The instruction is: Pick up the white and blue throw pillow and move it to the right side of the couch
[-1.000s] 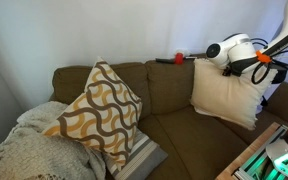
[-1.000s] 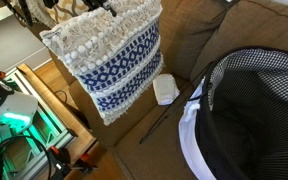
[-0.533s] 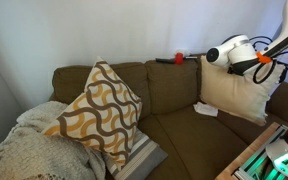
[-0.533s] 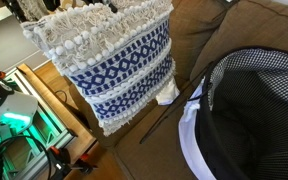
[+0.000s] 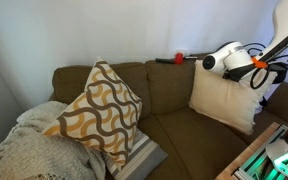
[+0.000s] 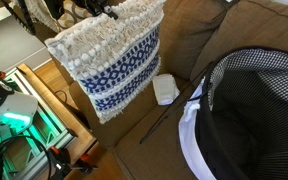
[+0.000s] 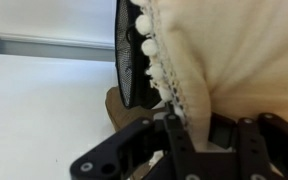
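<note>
Once the robot's gripper lets go, the throw pillow will lie on the seat (image 5: pixel 228 109) against the couch's backrest, close to the armrest.
The white and blue throw pillow (image 6: pixel 109 62) hangs in the air from my gripper (image 6: pixel 102 9), which is shut on its top edge. Its plain cream back (image 5: pixel 222 95) shows at the couch's right end, under my gripper (image 5: pixel 227 66). In the wrist view the pillow's cream fabric and bobble trim (image 7: pixel 214 60) sit pinched between the black fingers (image 7: pixel 199 130). The pillow hangs clear of the seat, tilted a little.
A brown couch (image 5: pixel 169 90) holds a yellow and white patterned pillow (image 5: pixel 96 108) and a knit blanket (image 5: pixel 24 150) at its other end. A small white object (image 6: pixel 165 89) lies on the seat. A black checked basket (image 6: pixel 249 110) stands beside it. A lit green device (image 6: pixel 14 115) is nearby.
The pillow has swung in my gripper: out toward one side half a second ago, now back again and slightly lower, hiding the white object on the seat from the front view.
</note>
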`<state>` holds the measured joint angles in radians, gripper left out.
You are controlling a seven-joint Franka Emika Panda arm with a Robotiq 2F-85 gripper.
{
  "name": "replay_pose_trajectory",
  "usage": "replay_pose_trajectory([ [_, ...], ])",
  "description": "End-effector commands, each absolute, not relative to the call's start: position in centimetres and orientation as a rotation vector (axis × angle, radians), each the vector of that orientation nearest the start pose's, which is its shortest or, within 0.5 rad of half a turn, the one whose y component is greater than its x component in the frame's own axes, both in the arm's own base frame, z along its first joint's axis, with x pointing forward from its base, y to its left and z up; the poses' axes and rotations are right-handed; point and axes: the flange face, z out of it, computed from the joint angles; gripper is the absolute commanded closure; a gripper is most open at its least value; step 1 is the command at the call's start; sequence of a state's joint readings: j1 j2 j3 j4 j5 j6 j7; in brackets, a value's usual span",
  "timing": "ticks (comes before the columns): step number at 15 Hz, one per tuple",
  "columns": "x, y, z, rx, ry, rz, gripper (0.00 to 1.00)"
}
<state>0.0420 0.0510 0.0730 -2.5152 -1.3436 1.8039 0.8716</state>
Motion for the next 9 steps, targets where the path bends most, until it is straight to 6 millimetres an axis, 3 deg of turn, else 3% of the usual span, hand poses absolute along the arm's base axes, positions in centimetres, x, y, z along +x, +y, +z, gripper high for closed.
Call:
replay_pose_trajectory([
  [1, 43.5, -3.8, 24.5, 1.868, 0.113, 0.052, 0.96],
  [5, 45.0, -3.6, 20.1, 1.841, 0.030, 0.163, 0.96],
  [9, 44.5, -5.6, 23.1, 1.735, -0.134, 0.226, 0.96],
])
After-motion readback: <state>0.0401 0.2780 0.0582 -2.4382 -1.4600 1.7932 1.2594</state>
